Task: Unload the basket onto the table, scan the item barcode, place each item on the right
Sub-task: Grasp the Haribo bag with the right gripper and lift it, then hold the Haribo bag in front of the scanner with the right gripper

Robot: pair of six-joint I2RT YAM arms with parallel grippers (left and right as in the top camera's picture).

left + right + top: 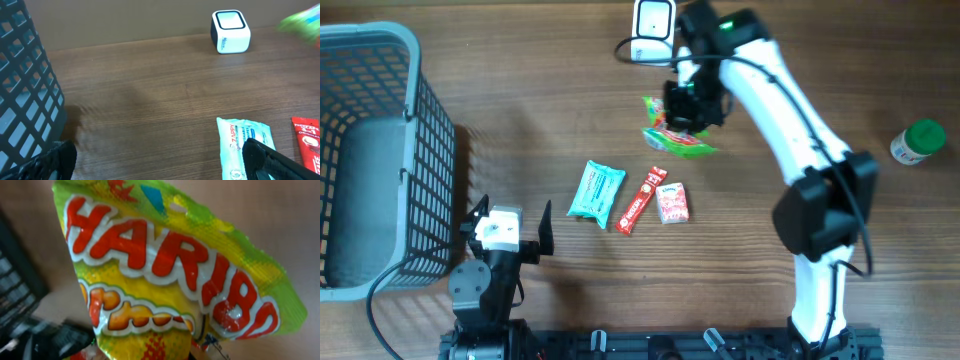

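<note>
Next, I set the Haribo sweets bag beside the green-capped bottle, on its side away from the basket (945,124), with my right gripper.
The item is a green and yellow Haribo sweets bag (678,138). It hangs off the table with my right gripper (688,106) shut on its middle. In the right wrist view the bag (165,275) fills the frame, with its red lettering facing the camera. The barcode does not show. The white cube scanner (652,22) stands at the table's far edge, just beyond the bag and a little to its left. It also shows in the left wrist view as the scanner (230,31). My left gripper (510,232) hovers open and empty near the front left.
A grey basket (415,150) fills the left side. A teal wipes pack (596,192), a red sachet (640,200) and a small pink box (672,203) lie mid-table. A green-capped bottle (918,142) lies at the far right.
</note>
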